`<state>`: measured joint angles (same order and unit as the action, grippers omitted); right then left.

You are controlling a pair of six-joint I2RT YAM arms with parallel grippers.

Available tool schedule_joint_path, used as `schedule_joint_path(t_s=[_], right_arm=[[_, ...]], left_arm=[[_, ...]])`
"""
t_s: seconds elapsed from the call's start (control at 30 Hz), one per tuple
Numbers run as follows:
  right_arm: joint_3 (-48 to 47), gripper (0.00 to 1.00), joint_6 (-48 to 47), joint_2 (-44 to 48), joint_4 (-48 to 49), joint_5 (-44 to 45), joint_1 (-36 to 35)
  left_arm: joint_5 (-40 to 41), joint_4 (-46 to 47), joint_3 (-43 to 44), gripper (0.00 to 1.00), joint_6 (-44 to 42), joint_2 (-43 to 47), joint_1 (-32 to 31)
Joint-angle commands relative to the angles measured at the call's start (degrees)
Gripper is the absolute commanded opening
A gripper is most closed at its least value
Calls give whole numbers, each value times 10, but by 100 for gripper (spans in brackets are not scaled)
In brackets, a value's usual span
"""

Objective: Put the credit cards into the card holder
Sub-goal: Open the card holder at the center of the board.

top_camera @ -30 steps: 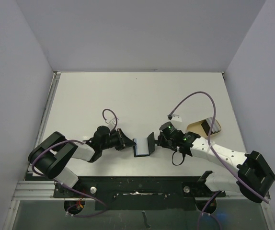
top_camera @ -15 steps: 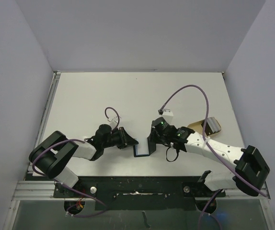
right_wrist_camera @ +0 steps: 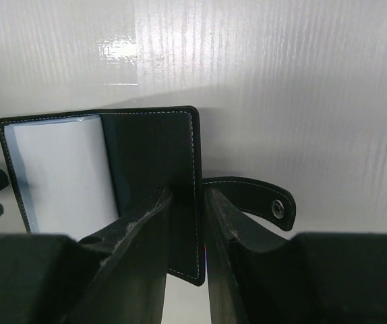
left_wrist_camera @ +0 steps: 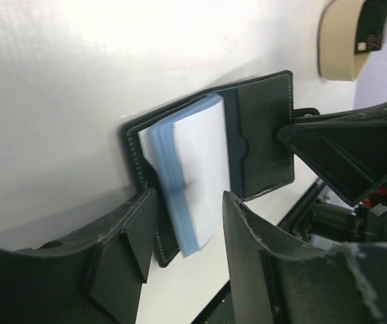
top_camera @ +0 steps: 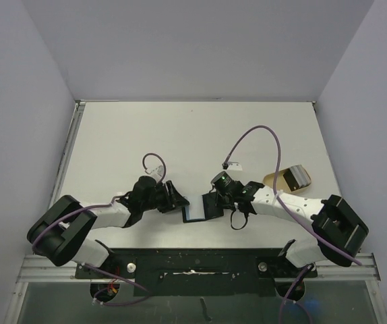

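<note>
The pale blue sleeves lie shut against the cover, so the robot's left gripper needs to pinch the cover's edge point(left_wrist_camera: 164, 233) and lift it before the right gripper spreads the sleeves.
The black card holder point(top_camera: 209, 208) lies open on the table between the two arms. A stack of pale plastic card sleeves point(left_wrist_camera: 195, 165) sits in its left half, also seen in the right wrist view. My left gripper point(left_wrist_camera: 188, 233) is open at the near end of the cards, its fingers point(left_wrist_camera: 129, 233) standing apart on either side of the stack. My right gripper point(right_wrist_camera: 187, 202) is shut on the card holder's right flap point(right_wrist_camera: 153, 169) and holds it nearly flat. The snap tab point(right_wrist_camera: 257, 198) sticks out to the right.
A tan shallow tray point(top_camera: 274, 178) stands at the right behind the right arm, with a dark and grey item in it; the same tray point(left_wrist_camera: 342, 47) shows in the left wrist view. Purple cables loop above both wrists. The table's front rail runs close in front of the card holder.
My left gripper has opened and let go of the cards, which now rest in the holder. The right arm has swung left, and the holder's flap has gone down flat to the right.
</note>
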<state>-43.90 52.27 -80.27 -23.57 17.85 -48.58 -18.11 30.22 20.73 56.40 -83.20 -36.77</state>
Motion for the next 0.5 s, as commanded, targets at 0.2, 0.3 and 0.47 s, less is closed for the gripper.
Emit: schedule_joint_path(t_s=[0.2, 0.3, 0.47], right_arm=[[33, 24, -4, -13, 53, 17, 11], [40, 24, -3, -13, 63, 15, 11], [50, 23, -2, -12, 72, 10, 11]], left_arm=[[84, -118, 9, 47, -53, 62, -1], [58, -81, 1, 50, -49, 56, 0], [10, 27, -19, 51, -26, 30, 3]])
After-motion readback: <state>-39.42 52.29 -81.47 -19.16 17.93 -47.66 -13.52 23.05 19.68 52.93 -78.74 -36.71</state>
